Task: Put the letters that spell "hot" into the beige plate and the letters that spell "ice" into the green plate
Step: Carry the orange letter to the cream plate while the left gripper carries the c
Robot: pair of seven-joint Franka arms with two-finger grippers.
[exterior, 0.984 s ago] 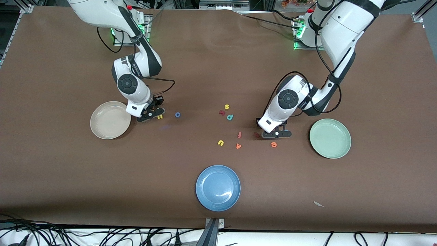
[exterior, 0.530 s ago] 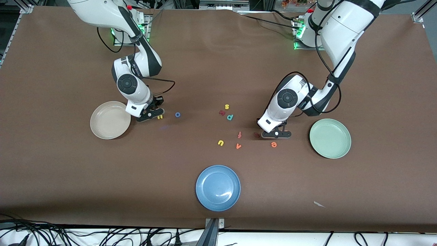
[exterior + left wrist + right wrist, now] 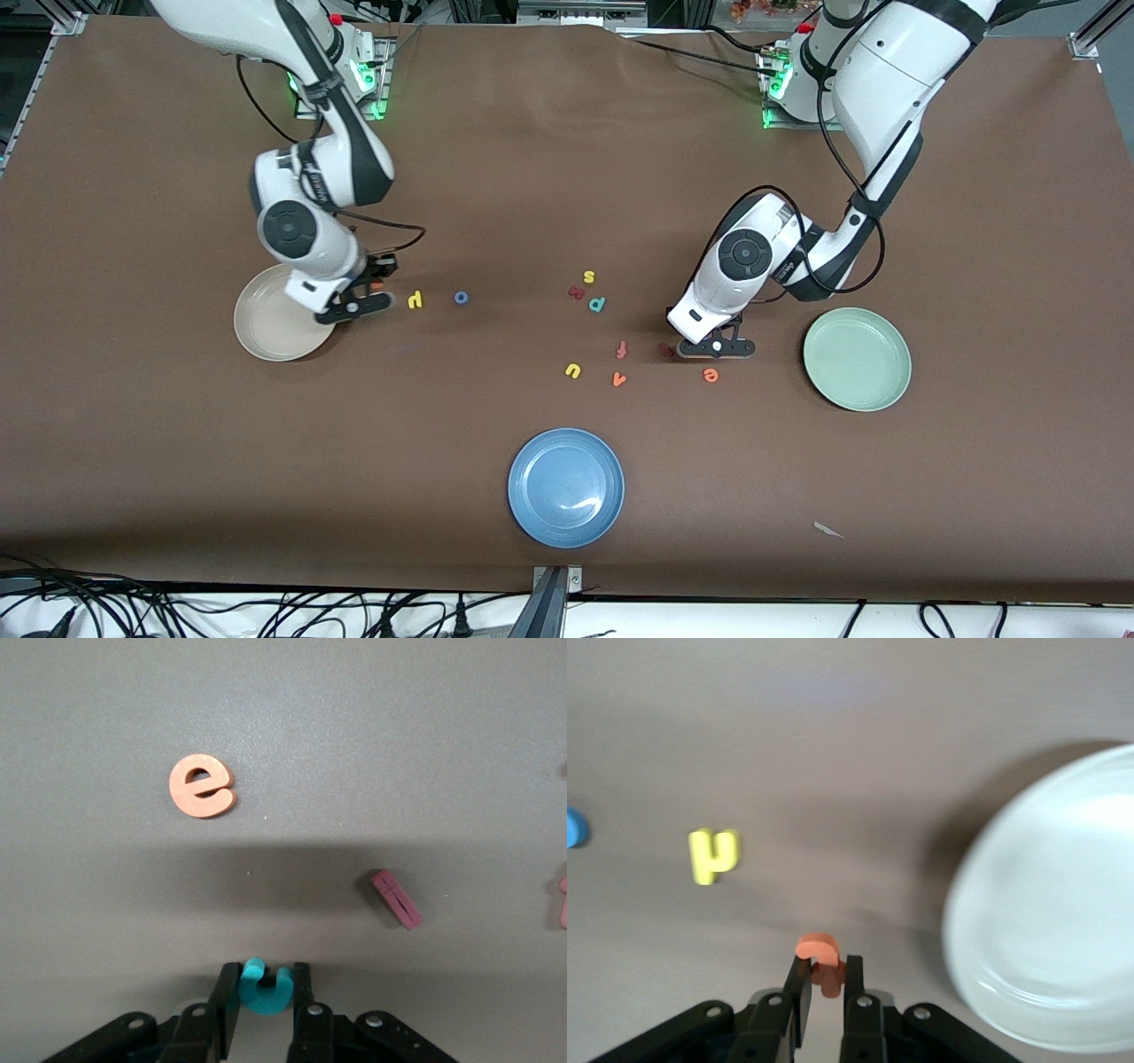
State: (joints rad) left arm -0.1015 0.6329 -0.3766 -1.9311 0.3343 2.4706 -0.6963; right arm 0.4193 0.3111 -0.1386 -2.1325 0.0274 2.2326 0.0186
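Note:
My left gripper should release the teal c, now down at the table, in the green plate, just off its middle [image 3: 872,381] toward the front edge of the table.
My right gripper [image 3: 354,306] [image 3: 826,979] is shut on the orange t [image 3: 822,958], well above the table at the rim of the beige plate [image 3: 275,323] [image 3: 1063,921]. The yellow h [image 3: 415,301] [image 3: 712,855] and the blue o [image 3: 461,298] [image 3: 574,827] lie on the table beside it. My left gripper [image 3: 716,348] [image 3: 266,992] is down at the table, shut on the teal c [image 3: 264,985]. The dark red i [image 3: 666,350] [image 3: 396,899] and the orange e [image 3: 710,375] [image 3: 202,787] lie close by. The green plate [image 3: 857,359] stands toward the left arm's end.
A blue plate [image 3: 566,486] stands near the front edge. Loose letters lie mid-table: yellow s [image 3: 588,276], a dark red letter [image 3: 577,291], teal p [image 3: 598,304], orange-red f [image 3: 622,349], yellow u [image 3: 573,370], an orange v-shaped letter [image 3: 618,379]. A paper scrap [image 3: 828,530] lies near the front.
My right gripper has lifted away from the yellow h with the orange t and moved toward the beige plate. My left gripper's jaws have closed in on the teal c.

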